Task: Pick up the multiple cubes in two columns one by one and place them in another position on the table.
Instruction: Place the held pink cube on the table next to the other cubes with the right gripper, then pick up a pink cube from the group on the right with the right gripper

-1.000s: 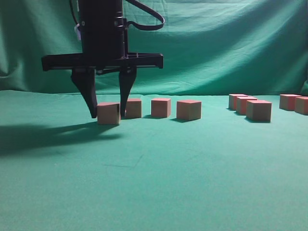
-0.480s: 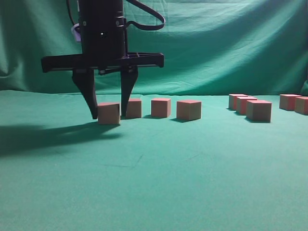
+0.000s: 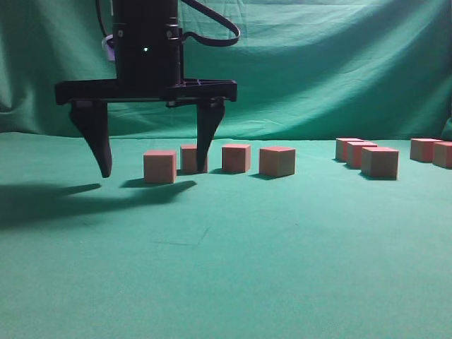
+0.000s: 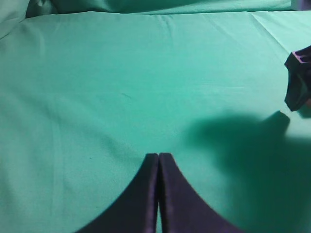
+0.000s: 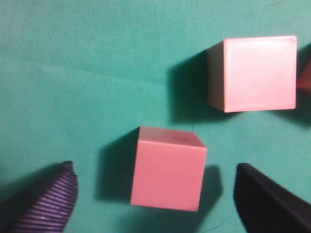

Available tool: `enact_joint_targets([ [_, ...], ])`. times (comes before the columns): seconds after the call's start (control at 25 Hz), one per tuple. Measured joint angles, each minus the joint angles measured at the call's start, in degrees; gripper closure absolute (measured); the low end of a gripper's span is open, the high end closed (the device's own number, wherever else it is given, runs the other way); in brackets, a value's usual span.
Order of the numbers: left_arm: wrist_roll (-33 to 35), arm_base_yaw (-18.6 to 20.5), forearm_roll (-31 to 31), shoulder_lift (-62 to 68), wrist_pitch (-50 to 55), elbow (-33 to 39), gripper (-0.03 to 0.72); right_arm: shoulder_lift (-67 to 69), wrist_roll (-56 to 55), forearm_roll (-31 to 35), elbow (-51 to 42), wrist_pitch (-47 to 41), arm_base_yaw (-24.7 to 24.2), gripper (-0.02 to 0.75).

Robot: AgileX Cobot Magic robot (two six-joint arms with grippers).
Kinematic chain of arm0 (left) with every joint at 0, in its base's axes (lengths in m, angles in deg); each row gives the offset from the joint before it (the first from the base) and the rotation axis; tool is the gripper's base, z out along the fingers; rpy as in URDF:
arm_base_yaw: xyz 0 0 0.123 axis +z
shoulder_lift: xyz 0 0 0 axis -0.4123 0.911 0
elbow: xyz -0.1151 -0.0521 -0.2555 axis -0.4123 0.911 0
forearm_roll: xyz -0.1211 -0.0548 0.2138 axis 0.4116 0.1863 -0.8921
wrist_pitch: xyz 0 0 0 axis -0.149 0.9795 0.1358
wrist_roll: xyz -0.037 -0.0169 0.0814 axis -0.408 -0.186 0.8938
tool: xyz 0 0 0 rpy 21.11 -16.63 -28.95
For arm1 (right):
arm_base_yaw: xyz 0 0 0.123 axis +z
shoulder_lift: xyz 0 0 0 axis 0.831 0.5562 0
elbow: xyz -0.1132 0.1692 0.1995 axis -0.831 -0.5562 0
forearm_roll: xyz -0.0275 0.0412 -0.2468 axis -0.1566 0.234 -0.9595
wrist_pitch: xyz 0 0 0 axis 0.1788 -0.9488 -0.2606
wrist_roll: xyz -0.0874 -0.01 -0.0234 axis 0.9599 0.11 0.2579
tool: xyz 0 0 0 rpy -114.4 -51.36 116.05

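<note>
Next, I close my right gripper on the sides of the front cube (image 3: pixel 380 164) in the column between the nearby row and the outermost cubes.
Several pinkish-red cubes with tan sides stand on the green table (image 3: pixel 233 268). A row of four lies left of centre: the nearest cube (image 3: pixel 159 167), then others (image 3: pixel 189 158) (image 3: pixel 236 157) (image 3: pixel 277 161). My right gripper (image 3: pixel 154 172) hangs over the nearest cube, open wide, its fingers well apart from the cube's sides. From the right wrist, that cube (image 5: pixel 167 170) sits free between the spread fingers of the right gripper (image 5: pixel 154 166), and a second cube (image 5: pixel 257 73) lies beyond. My left gripper (image 4: pixel 159 155) is shut over bare cloth, holding nothing.
Another group of cubes (image 3: pixel 380 162) stands at the right, with two more (image 3: pixel 424 149) near the right edge. A wrinkled green backdrop (image 3: pixel 318 63) rises behind the table. One finger of the right gripper (image 4: pixel 297 90) shows at the right edge of the left wrist view.
The right gripper's fingers have spread apart from the nearest cube's sides. The cube stays where it was on the cloth.
</note>
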Motion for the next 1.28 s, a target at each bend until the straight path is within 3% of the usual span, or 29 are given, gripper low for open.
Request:
enact_joint_targets([
  [0.24, 0.0, 0.0, 0.0, 0.0, 0.0, 0.0, 0.688, -4.27, 4.05, 0.04, 0.0, 0.0, 0.89, 0.099],
  [0.28, 0.0, 0.0, 0.0, 0.0, 0.0, 0.0, 0.688, -5.77, 4.93, 0.04, 0.0, 0.0, 1.01, 0.146],
  [0.36, 0.0, 0.0, 0.0, 0.0, 0.0, 0.0, 0.688, -9.77, 5.97, -0.4, 0.0, -0.37, 1.15, 0.149],
  [0.4, 0.0, 0.0, 0.0, 0.0, 0.0, 0.0, 0.688, -11.52, 6.35, -1.16, 0.0, -0.7, 1.36, 0.149],
  [0.44, 0.0, 0.0, 0.0, 0.0, 0.0, 0.0, 0.688, -13.58, 6.74, -2.3, 0.0, -1.36, 1.47, 0.197],
  [0.68, 0.0, 0.0, 0.0, 0.0, 0.0, 0.0, 0.688, -23.68, 14.36, -10.08, 0.0, -2.57, 1.69, 0.197],
  [1.0, 0.0, 0.0, 0.0, 0.0, 0.0, 0.0, 0.688, -34.18, 23.22, -15.78, -1.96, -3.13, 1.35, 0.197],
  [1.28, 0.0, 0.0, 0.0, 0.0, 0.0, 0.0, 0.688, -40.97, 20.48, -17.9, -18.76, -3.13, -8.22, 0.197],
])
